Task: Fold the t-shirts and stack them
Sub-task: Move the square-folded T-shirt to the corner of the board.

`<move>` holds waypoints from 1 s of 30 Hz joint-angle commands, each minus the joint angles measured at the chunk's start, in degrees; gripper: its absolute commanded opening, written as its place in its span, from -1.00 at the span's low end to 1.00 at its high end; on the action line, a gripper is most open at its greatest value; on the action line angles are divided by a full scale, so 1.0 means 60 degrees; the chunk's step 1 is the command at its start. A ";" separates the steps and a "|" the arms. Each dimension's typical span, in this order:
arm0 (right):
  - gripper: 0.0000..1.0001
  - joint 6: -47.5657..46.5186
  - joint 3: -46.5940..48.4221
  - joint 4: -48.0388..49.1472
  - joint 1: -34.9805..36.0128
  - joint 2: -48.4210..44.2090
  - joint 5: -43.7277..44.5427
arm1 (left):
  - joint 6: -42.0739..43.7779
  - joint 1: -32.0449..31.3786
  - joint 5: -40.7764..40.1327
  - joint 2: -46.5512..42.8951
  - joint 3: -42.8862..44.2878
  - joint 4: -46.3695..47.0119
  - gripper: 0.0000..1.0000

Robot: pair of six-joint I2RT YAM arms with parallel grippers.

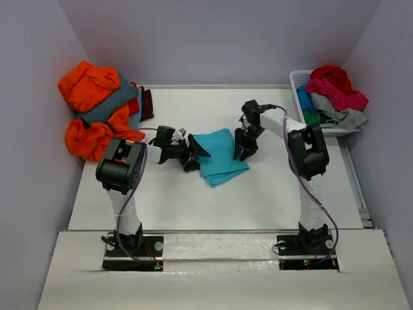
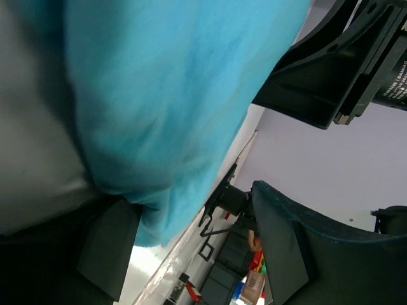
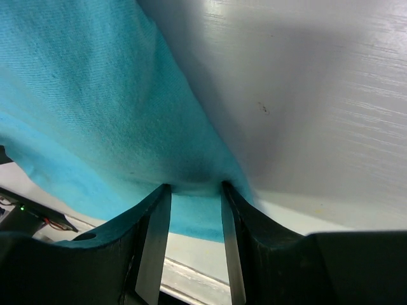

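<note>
Next, I bring my left gripper in from the edge and close it on the middle of the turquoise t-shirt (image 1: 221, 154), just short of my right gripper.
A turquoise t-shirt (image 1: 219, 156) lies folded in the middle of the table. My left gripper (image 1: 197, 155) is at its left edge. In the left wrist view the left gripper (image 2: 197, 235) stands open, and the turquoise cloth (image 2: 159, 95) hangs over one finger (image 2: 108, 248) without being pinched. My right gripper (image 1: 245, 152) is at the shirt's right edge. In the right wrist view the right gripper (image 3: 194, 190) has both tips pressed against the turquoise cloth (image 3: 95, 114), with a clear gap between the fingers (image 3: 156, 241).
A heap of orange, slate grey and maroon shirts (image 1: 97, 110) sits at the back left against the wall. A white slatted basket (image 1: 298, 81) at the back right holds red, pink, light grey and green shirts (image 1: 332, 93). White table (image 1: 213, 200) lies in front of the arms.
</note>
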 commanded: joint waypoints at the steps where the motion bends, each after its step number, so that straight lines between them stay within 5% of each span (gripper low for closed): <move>1: -0.14 -0.0152 -0.0124 0.0316 0.0053 0.0270 0.0129 | -0.0028 -0.0425 -0.0410 0.0709 0.0652 -0.0065 0.65; 21: -0.14 -0.0123 -0.0256 0.0433 0.0053 0.0314 0.0129 | -0.1478 -0.1627 0.0307 0.2161 0.2660 0.1224 0.56; 25: -0.14 -0.0122 -0.0242 0.0419 0.0053 0.0314 0.0144 | -0.1523 -0.1627 0.0351 0.2161 0.2631 0.1371 0.21; 28: -0.14 -0.0108 -0.0241 0.0404 0.0053 0.0300 0.0158 | -0.1654 -0.1627 0.0425 0.2161 0.2572 0.1547 -0.47; 30: -0.14 -0.0108 -0.0256 0.0419 0.0053 0.0271 0.0158 | -0.1654 -0.1627 0.0454 0.2175 0.2630 0.1590 -0.57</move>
